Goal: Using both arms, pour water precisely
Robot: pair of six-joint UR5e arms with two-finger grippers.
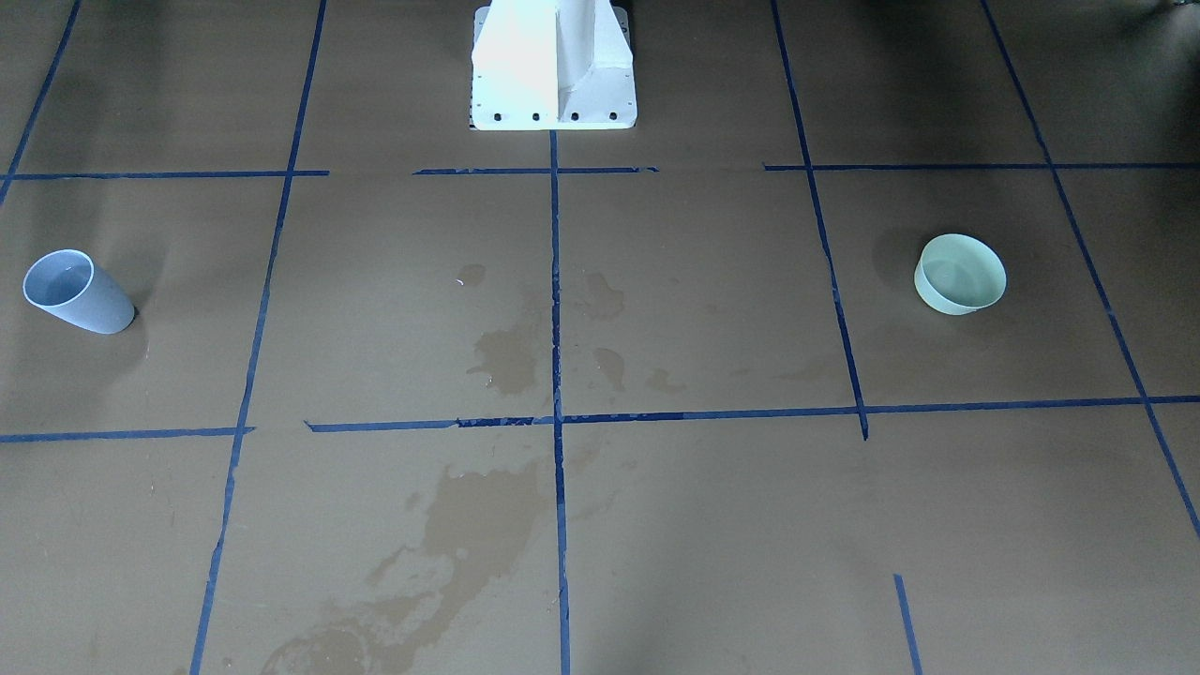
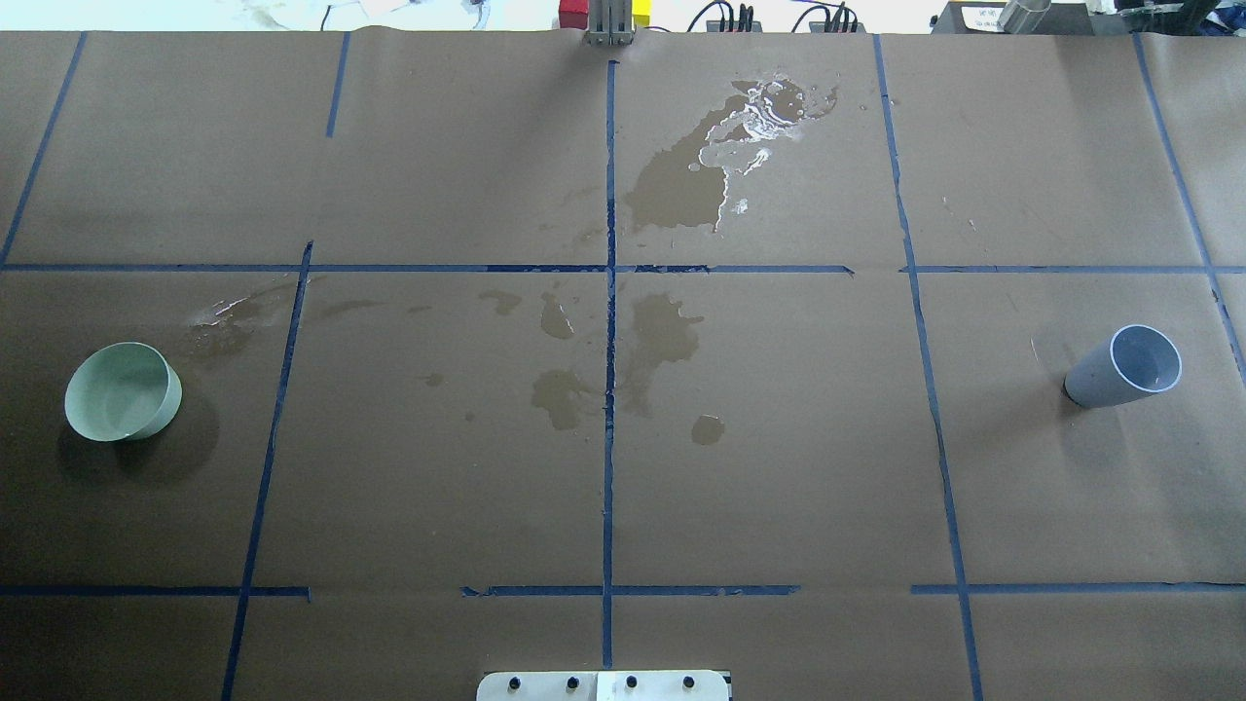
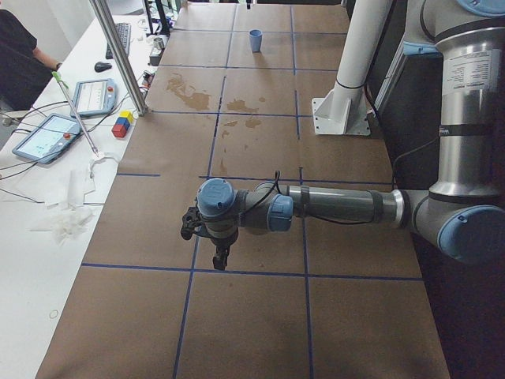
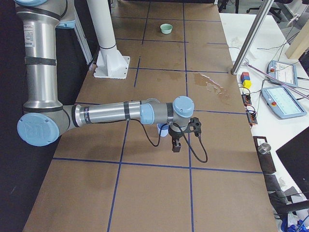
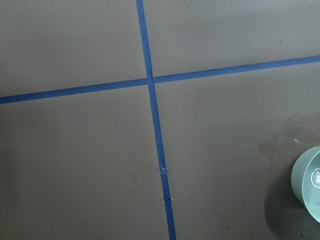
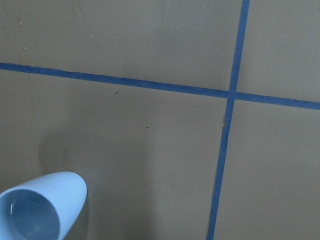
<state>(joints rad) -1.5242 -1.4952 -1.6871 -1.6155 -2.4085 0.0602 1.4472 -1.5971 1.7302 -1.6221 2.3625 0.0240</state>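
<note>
My left gripper needs to grip the pale green bowl's rim (image 1: 1003, 275) (image 5: 303, 196) at the side farthest from the pale blue cup.
A pale blue cup (image 1: 80, 292) stands on the brown paper on my right side (image 2: 1124, 368). It also shows in the right wrist view (image 6: 37, 210). A faint sheen inside it may be the water; I cannot tell for sure. A pale green bowl (image 1: 959, 274) stands on my left side (image 2: 124, 391) and at the edge of the left wrist view (image 5: 310, 182). My left gripper (image 3: 220, 257) hangs above the paper, the bowl hidden behind its wrist. My right gripper (image 4: 176, 145) hangs beside the cup (image 4: 163, 128). Both grippers show only in the side views, so I cannot tell open or shut.
Dark wet stains (image 2: 672, 190) mark the middle and far part of the paper (image 1: 487, 525). The white pedestal (image 1: 553, 66) stands at the robot's edge. A metal post (image 3: 118, 55), tablets (image 3: 47, 134) and coloured blocks (image 3: 123, 124) sit on the operators' side.
</note>
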